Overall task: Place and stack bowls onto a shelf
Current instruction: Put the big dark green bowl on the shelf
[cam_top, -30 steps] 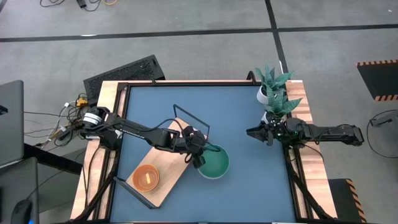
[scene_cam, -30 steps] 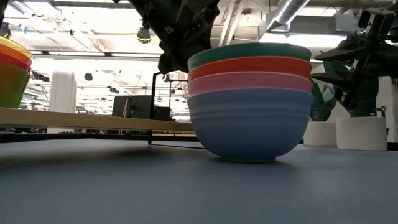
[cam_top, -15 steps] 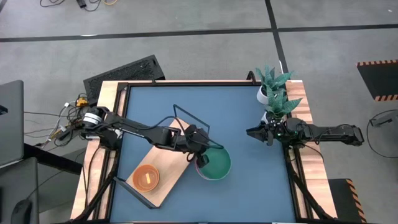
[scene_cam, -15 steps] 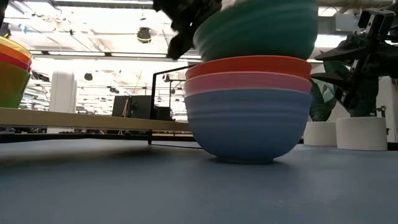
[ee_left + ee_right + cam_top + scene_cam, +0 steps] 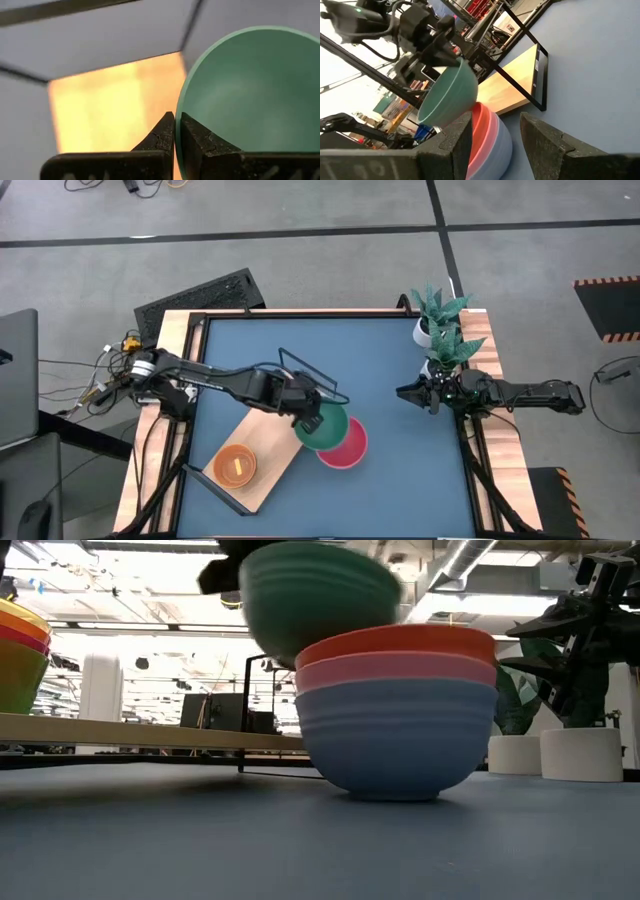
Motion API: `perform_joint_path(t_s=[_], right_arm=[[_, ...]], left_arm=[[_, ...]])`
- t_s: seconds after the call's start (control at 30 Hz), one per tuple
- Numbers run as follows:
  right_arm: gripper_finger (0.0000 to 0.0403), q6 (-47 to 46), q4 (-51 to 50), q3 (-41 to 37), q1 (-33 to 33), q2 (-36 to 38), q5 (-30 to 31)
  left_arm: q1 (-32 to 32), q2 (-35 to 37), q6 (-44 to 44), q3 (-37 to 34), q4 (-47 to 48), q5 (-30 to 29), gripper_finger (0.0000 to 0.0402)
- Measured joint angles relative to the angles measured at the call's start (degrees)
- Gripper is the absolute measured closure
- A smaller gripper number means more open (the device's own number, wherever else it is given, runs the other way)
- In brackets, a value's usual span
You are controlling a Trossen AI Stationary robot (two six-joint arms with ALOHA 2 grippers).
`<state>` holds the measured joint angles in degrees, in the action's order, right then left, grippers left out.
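Observation:
My left gripper is to let go of the teal bowl on the shelf's bare wood (image 5: 286,409) (image 5: 119,121), between the orange-topped stack and the end of the black wire.
My left gripper (image 5: 306,418) is shut on a teal bowl (image 5: 324,428), which it carries above the table, between the remaining stack and the shelf. That stack (image 5: 346,444) shows red, pink and pale blue bowls (image 5: 395,720) and stands on the blue tabletop. The shelf is a light-wood board (image 5: 262,462) on a black wire frame, lying aslant on the left half; an orange-topped stack of bowls (image 5: 235,466) sits on its near end. My right gripper (image 5: 404,393) waits open by the right edge. My left gripper pinches the teal bowl's rim (image 5: 179,116) on the side toward the shelf, one finger (image 5: 161,134) outside the wall and one finger (image 5: 196,137) inside. The bowl (image 5: 315,600) hangs lifted clear and tilted, higher than the red bowl's rim.
Two white pots with green plants (image 5: 437,332) stand at the far right corner, close to my right arm. The shelf's black wire end (image 5: 310,376) rises just beyond the left gripper. Open blue tabletop (image 5: 390,490) lies near and far of the stack.
My left gripper has lifted the teal bowl off the top of the stack, then carried it toward the table's left, over toward the shelf, tipping it on the way. The red bowl now shows on top of the stack, which has stayed in place.

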<state>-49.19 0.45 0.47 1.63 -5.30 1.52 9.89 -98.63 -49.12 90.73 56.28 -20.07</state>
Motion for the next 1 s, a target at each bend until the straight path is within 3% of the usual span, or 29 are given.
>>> perform_joint_path(t_s=[0.3, 0.4, 0.53, 0.77, 1.0], right_arm=[[0.0214, 0.2, 0.0, 0.0, 0.0, 0.0, 0.0], [0.0214, 0.2, 0.0, 0.0, 0.0, 0.0, 0.0], [0.0214, 0.2, 0.0, 0.0, 0.0, 0.0, 0.0], [0.0214, -0.3, 0.0, 0.0, 0.0, 0.0, -0.1], [0.0214, -0.3, 0.0, 0.0, 0.0, 0.0, -0.1]], left_arm=[[0.3, 13.2, -9.0, -11.7, -1.0, -5.0, 0.0401], [0.0, 17.3, -12.9, -18.1, -1.1, -7.4, 0.0401], [-0.5, 20.8, -16.1, -27.5, -8.1, -7.6, 0.0401], [-0.1, 21.4, -19.8, -37.8, -15.3, -4.2, 0.0401], [0.7, 21.5, -22.5, -39.4, -16.7, -5.7, 0.0401]])
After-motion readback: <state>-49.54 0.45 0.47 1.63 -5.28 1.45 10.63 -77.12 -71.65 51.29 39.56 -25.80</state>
